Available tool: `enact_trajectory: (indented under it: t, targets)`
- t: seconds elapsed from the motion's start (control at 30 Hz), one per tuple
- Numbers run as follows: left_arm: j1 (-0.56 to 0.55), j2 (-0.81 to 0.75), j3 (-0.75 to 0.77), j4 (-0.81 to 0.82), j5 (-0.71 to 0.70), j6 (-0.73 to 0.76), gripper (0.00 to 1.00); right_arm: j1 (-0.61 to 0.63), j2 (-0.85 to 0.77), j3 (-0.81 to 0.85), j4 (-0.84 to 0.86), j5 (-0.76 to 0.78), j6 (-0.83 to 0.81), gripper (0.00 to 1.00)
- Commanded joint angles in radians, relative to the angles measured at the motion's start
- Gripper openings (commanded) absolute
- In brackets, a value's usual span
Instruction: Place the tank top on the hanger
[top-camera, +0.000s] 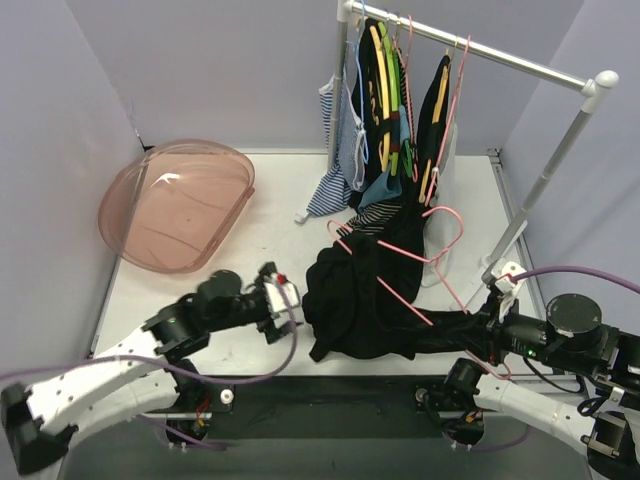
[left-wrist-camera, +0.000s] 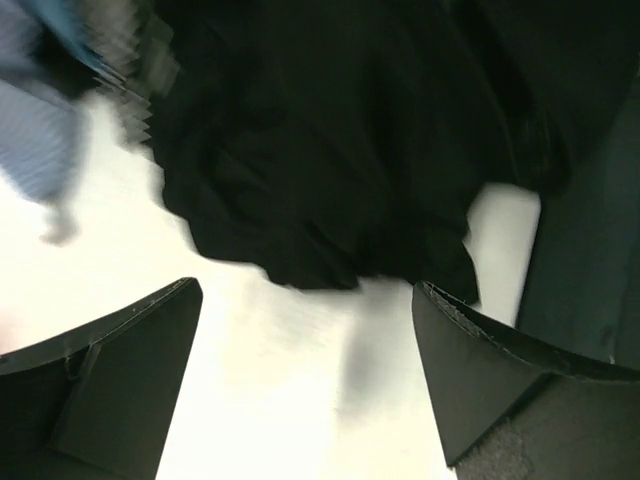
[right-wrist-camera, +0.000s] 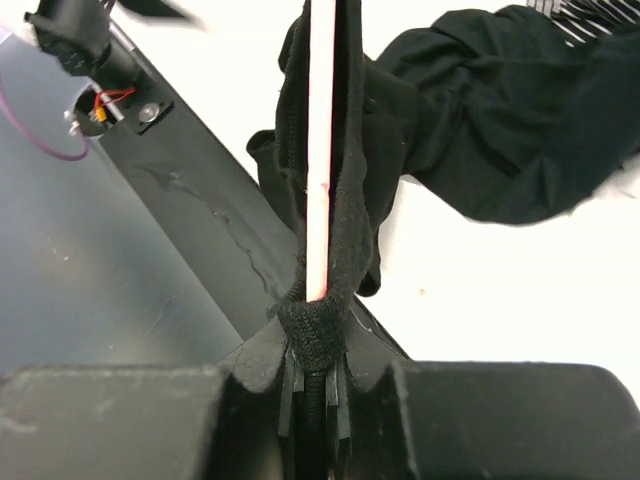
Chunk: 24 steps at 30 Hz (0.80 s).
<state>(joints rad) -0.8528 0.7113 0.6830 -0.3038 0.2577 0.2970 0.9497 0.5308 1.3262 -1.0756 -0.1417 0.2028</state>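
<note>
The hem of the black tank top will be taken by my left gripper, which will close at its near corner (top-camera: 325, 346) (left-wrist-camera: 445, 255), far away from my right gripper.
The black tank top (top-camera: 355, 300) lies bunched on the white table, right of centre. The pink hanger (top-camera: 405, 255) lies slanted over it, its hook (top-camera: 452, 222) toward the rack. My right gripper (top-camera: 484, 326) is shut on a black strap of the tank top (right-wrist-camera: 318, 335). The hanger's pink bar (right-wrist-camera: 320, 150) runs straight into that wrapped fold at the jaws. My left gripper (top-camera: 281, 300) stands wide open just left of the heap, holding nothing. In the left wrist view, bare table lies between its fingers (left-wrist-camera: 500, 370), and the tank top's hem (left-wrist-camera: 330, 170) is just beyond the tips.
A pink translucent basin (top-camera: 180, 205) sits at the back left. A metal rack (top-camera: 480, 48) at the back right carries yellow, green and pink hangers, dark garments and a blue-and-white striped top (top-camera: 335, 170). Its slanted pole (top-camera: 540, 190) comes down near my right arm.
</note>
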Motion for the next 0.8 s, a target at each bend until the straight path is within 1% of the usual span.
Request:
enact_trajectory:
  t: [0.0,0.03,0.07,0.13,0.17,0.23,0.27,0.3,0.37,0.4,0.43,0.47,0.5,0.53,0.6,0.63,0.67,0.7,0.77]
  targets:
    - [-0.270,0.118,-0.140,0.289,-0.250,-0.013,0.97,-0.006,-0.014,0.039,-0.021,0.080,0.047,0.00]
    - [-0.299,0.155,-0.145,0.342,-0.300,-0.006,0.97,-0.006,-0.011,0.041,-0.023,0.083,0.050,0.00]
    - [-0.325,0.234,-0.146,0.370,-0.313,-0.007,0.97,-0.008,-0.008,0.042,-0.021,0.082,0.050,0.00]
    - [-0.374,0.316,-0.145,0.457,-0.354,-0.004,0.97,-0.008,0.001,0.039,-0.021,0.085,0.047,0.00]
    - [-0.391,0.392,-0.143,0.486,-0.382,-0.004,0.97,-0.009,0.005,0.038,-0.018,0.083,0.050,0.00]
    - [-0.414,0.463,-0.131,0.570,-0.426,-0.010,0.97,-0.009,0.003,0.030,-0.007,0.085,0.056,0.00]
    - [-0.417,0.532,-0.128,0.601,-0.443,-0.019,0.97,-0.009,0.000,0.027,-0.001,0.086,0.061,0.00]
    - [-0.425,0.563,-0.123,0.653,-0.460,-0.027,0.97,-0.009,-0.003,0.025,0.009,0.088,0.066,0.00]
    - [-0.439,0.650,-0.093,0.678,-0.523,-0.047,0.90,-0.009,-0.015,0.024,0.016,0.097,0.078,0.00]
    - [-0.440,0.672,-0.080,0.696,-0.552,-0.061,0.75,-0.011,-0.015,0.025,0.017,0.100,0.083,0.00]
    - [-0.445,0.692,-0.068,0.695,-0.605,-0.091,0.62,-0.011,-0.020,0.025,0.016,0.105,0.087,0.00]
    - [-0.446,0.711,-0.048,0.687,-0.629,-0.105,0.37,-0.011,-0.022,0.024,0.013,0.106,0.095,0.00]
    - [-0.446,0.709,-0.045,0.680,-0.650,-0.117,0.00,-0.011,-0.023,0.022,0.006,0.111,0.098,0.00]
    - [-0.453,0.700,-0.045,0.681,-0.669,-0.124,0.00,-0.011,-0.026,0.021,0.002,0.116,0.098,0.00]
    - [-0.473,0.631,-0.059,0.683,-0.654,-0.121,0.00,-0.009,-0.029,0.013,-0.016,0.139,0.104,0.00]
    - [-0.477,0.601,-0.062,0.672,-0.622,-0.125,0.00,-0.011,-0.035,0.011,-0.023,0.139,0.109,0.00]
    - [-0.483,0.537,-0.059,0.652,-0.602,-0.128,0.00,-0.011,-0.038,0.011,-0.027,0.189,0.112,0.00]
    - [-0.486,0.504,-0.045,0.603,-0.579,-0.131,0.00,-0.011,-0.040,0.016,-0.043,0.204,0.118,0.00]
    - [-0.503,0.414,-0.028,0.557,-0.494,-0.137,0.00,-0.011,-0.049,0.025,-0.069,0.240,0.132,0.00]
